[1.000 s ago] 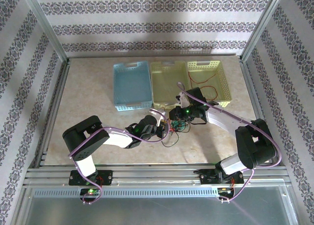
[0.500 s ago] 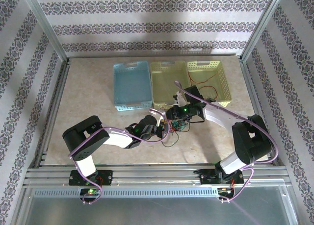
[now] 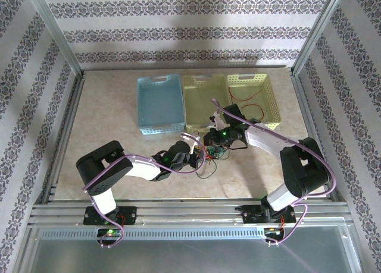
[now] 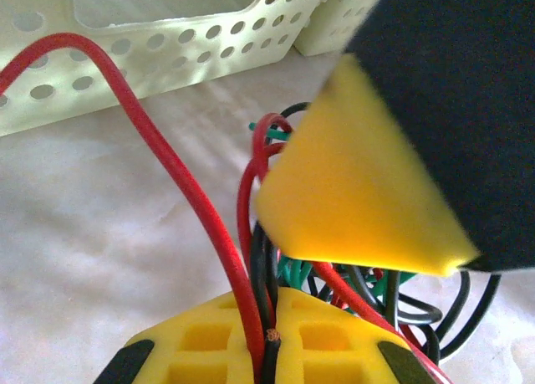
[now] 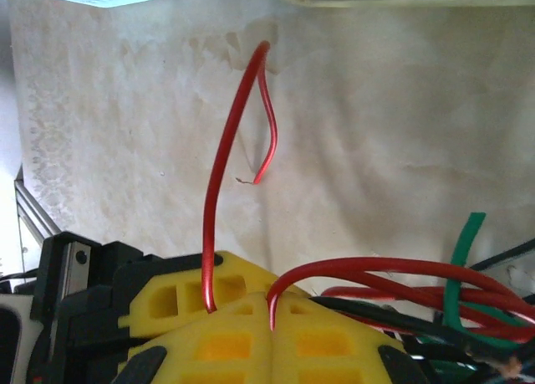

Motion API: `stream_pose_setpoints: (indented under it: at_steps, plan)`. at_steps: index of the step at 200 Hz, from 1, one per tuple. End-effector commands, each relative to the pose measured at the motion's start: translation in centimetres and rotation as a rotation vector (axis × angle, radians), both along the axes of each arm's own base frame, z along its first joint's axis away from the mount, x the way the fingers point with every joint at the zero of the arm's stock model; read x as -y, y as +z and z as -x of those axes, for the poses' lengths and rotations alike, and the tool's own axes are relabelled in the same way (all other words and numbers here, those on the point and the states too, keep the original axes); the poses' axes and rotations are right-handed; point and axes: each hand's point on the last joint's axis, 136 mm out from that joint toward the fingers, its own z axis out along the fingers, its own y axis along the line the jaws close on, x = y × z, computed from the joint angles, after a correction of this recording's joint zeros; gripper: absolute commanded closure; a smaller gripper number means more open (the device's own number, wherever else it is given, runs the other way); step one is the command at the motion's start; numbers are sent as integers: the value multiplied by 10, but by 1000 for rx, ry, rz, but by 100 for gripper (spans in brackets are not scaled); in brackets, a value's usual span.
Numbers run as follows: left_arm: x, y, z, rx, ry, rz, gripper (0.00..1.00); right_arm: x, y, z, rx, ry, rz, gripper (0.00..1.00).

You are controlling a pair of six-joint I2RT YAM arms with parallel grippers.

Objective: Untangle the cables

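The robot's right gripper will next pull up and away from the tangle, but the red cable, now held at the tangle, will slip out of its fingers and stay with the other cables on the table.
The cables lie in a red, black and green tangle (image 3: 212, 155) on the table in front of the baskets. My left gripper (image 3: 195, 156) comes in from the left; in its wrist view (image 4: 272, 304) its yellow fingers are shut on a red cable (image 4: 180, 183) and a black cable (image 4: 266, 267), with green cable (image 4: 297, 271) looped just behind. My right gripper (image 3: 213, 143) sits right above the tangle, almost touching the left one. Seen from its wrist, the right gripper (image 5: 272, 304) is shut on a red cable (image 5: 368, 268). Another red strand (image 5: 219, 166) rises beside it.
Three baskets stand side by side behind the tangle: a blue one (image 3: 144, 106), a pale green one (image 3: 189, 106) and a yellow one (image 3: 271, 100) holding a red cable (image 3: 253, 110). Aluminium frame rails border the table. Purple arm cables (image 3: 280, 143) arch over both arms.
My right gripper has shut on a red cable and shifted slightly left, closer to the left gripper. The left gripper has kept its grip in place.
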Motion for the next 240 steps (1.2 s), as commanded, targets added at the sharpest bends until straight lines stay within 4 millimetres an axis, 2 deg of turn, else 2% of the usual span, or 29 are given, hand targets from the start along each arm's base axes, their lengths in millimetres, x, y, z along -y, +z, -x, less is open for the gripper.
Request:
stream_pose_setpoints:
  at_steps: [1,22,50,92,127,147,172,198,221,236,240]
  plan:
    - [6,26,-1,59,24,86,100,8,20,-2,50,-54,-51,100]
    - [2,23,-4,51,49,90,100,17,46,-6,123,-98,-103,100]
    - [-3,19,-8,32,73,98,100,32,98,-10,275,-146,-194,100]
    - [-5,15,-10,19,85,105,100,69,167,-17,477,-268,-265,100]
    - [-6,14,-10,12,88,109,100,107,208,-22,623,-420,-253,100]
    - [-9,14,-10,15,92,114,100,128,223,-23,696,-521,-216,100]
    - [-15,14,-11,14,112,126,100,146,227,-24,735,-612,-168,100]
    - [-19,15,-11,12,117,127,100,148,219,-24,725,-614,-142,100]
    - [-15,16,-10,12,94,125,100,140,187,-25,613,-577,-119,100]
    - [-11,18,-10,11,80,123,100,128,159,-20,540,-531,-86,86]
    - [-10,17,-10,10,78,122,100,124,152,-18,527,-513,-73,79]
